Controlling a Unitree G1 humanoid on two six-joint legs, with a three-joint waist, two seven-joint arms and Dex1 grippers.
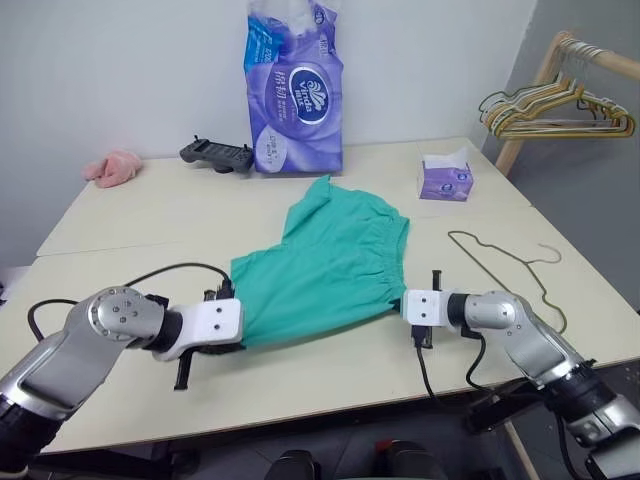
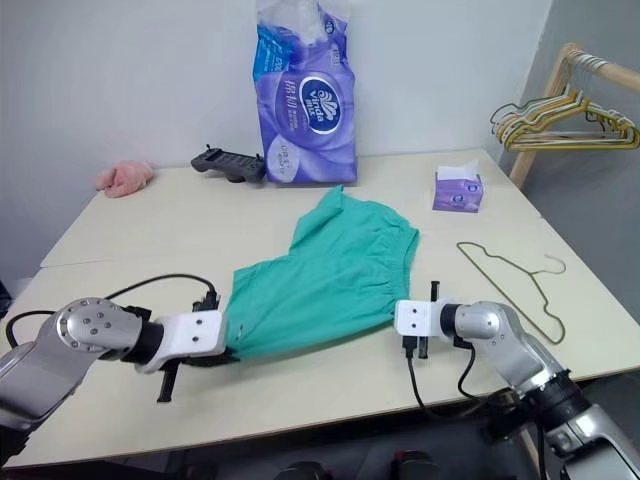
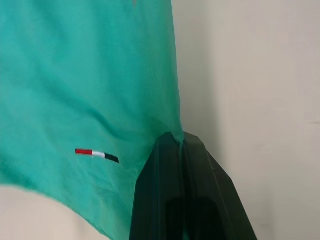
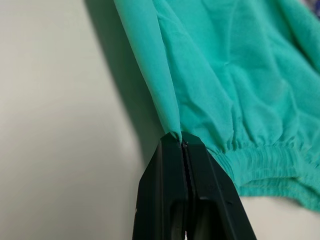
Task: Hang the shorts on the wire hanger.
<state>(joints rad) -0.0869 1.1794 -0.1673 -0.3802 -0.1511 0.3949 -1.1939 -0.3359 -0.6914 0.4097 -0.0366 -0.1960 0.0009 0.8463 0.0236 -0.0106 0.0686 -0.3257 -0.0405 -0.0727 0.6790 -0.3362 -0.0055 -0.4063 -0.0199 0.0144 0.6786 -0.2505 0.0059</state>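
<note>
The robot's right gripper needs to put the shorts' near waistband corner down on the bare table (image 1: 413, 337) toward the front edge.
The teal-green shorts (image 1: 330, 265) lie spread across the middle of the pale table (image 1: 150, 225), with the gathered waistband toward the right. My left gripper (image 3: 180, 137) is shut on the cloth's edge at the near left corner, low over the table. On the waistband side, my right gripper (image 4: 182, 140) is shut on a fold of the shorts at the near right corner. The wire hanger (image 1: 451, 236) lies flat on the table to the right of the shorts, just beyond my right gripper (image 1: 402, 305), its hook pointing right.
At the back of the table stand a purple tissue pack (image 1: 295, 95), a black controller (image 1: 215, 152), a pink fuzzy cloth (image 1: 112, 168) and a small tissue box (image 1: 445, 180). A wooden rack at the far right carries a bunch of hangers (image 1: 555, 110).
</note>
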